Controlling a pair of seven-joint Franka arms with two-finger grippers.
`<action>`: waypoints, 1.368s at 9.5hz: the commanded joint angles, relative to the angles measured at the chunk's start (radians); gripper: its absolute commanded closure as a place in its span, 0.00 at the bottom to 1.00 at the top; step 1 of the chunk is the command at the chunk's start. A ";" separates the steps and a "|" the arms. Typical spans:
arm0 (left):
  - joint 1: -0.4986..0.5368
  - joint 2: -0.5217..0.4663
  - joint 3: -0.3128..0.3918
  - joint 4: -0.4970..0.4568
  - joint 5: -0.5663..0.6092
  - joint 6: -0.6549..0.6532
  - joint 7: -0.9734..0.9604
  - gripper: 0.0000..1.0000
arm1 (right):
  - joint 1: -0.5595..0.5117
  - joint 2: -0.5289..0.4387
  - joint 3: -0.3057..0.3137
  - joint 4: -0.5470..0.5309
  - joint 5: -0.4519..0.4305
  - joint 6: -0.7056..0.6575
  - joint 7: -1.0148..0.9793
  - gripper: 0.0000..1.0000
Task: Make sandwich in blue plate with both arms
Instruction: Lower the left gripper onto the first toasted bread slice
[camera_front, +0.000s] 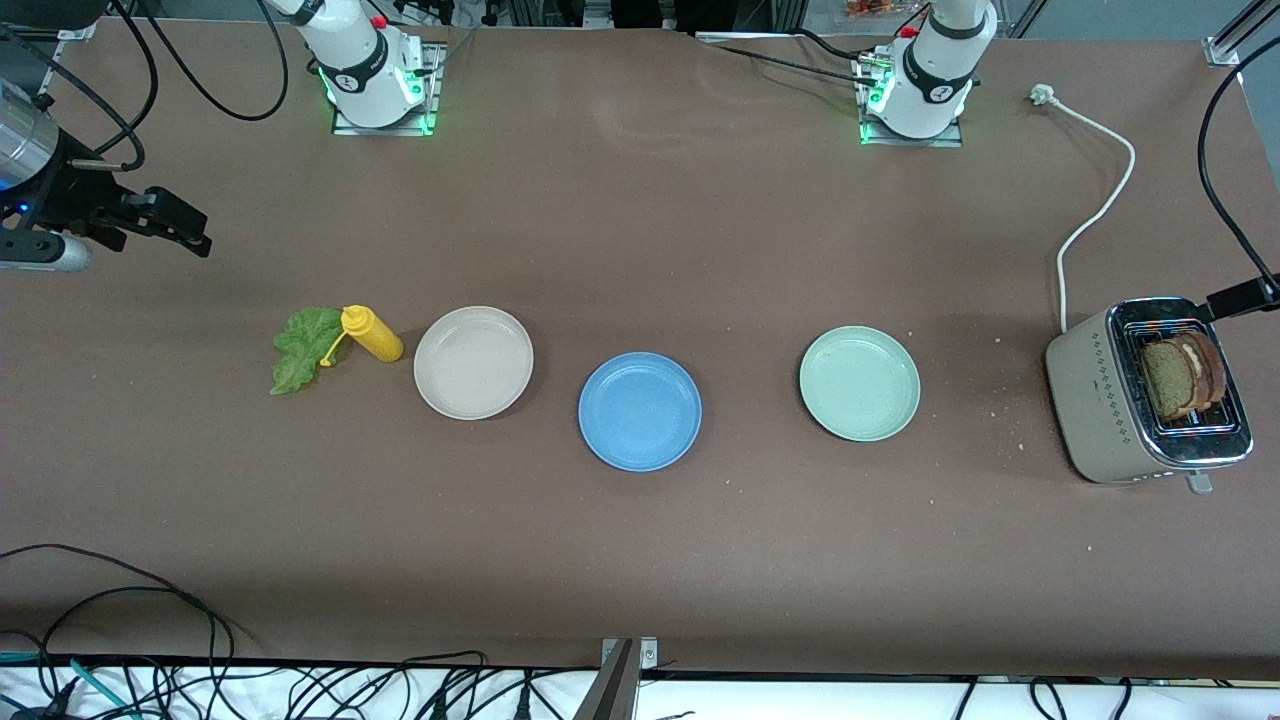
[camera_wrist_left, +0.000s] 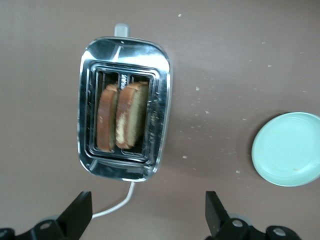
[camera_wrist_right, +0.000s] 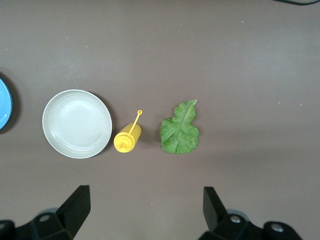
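Next, my left gripper needs to go to the bread slice nearer the pale green plate and close on the slice's end (camera_front: 1179, 347) (camera_wrist_left: 125, 141) toward the toaster's cord.
The blue plate (camera_front: 640, 411) lies bare at the table's middle; its edge shows in the right wrist view (camera_wrist_right: 4, 103). Two brown bread slices (camera_front: 1185, 375) stand in the toaster (camera_front: 1110, 395) at the left arm's end. The lettuce leaf (camera_front: 303, 347) lies flat toward the right arm's end. My left gripper (camera_front: 1245, 297) hangs open and empty above the toaster; its wrist view shows the slices (camera_wrist_left: 122, 117) in the slots, beside the open gripper (camera_wrist_left: 148, 220). My right gripper (camera_front: 185, 228) is open and empty, up over the table; its view shows the lettuce (camera_wrist_right: 181, 129) past the gripper (camera_wrist_right: 146, 217).
A yellow squeeze bottle (camera_front: 372, 334) lies beside the lettuce, next to a beige plate (camera_front: 473, 362). A pale green plate (camera_front: 859, 383) sits between the blue plate and the toaster. The toaster's white cord (camera_front: 1090, 215) runs toward the left arm's base. Crumbs lie near the toaster.
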 joint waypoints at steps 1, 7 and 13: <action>0.039 0.081 -0.006 0.009 0.065 0.072 0.084 0.01 | 0.006 0.004 -0.003 0.019 0.002 -0.014 0.009 0.00; 0.052 0.207 -0.006 0.009 0.067 0.135 0.087 0.22 | 0.006 0.003 -0.003 0.019 0.002 -0.014 0.009 0.00; 0.050 0.244 -0.007 0.007 0.101 0.137 0.087 0.26 | 0.006 0.004 -0.003 0.021 0.002 -0.014 0.009 0.00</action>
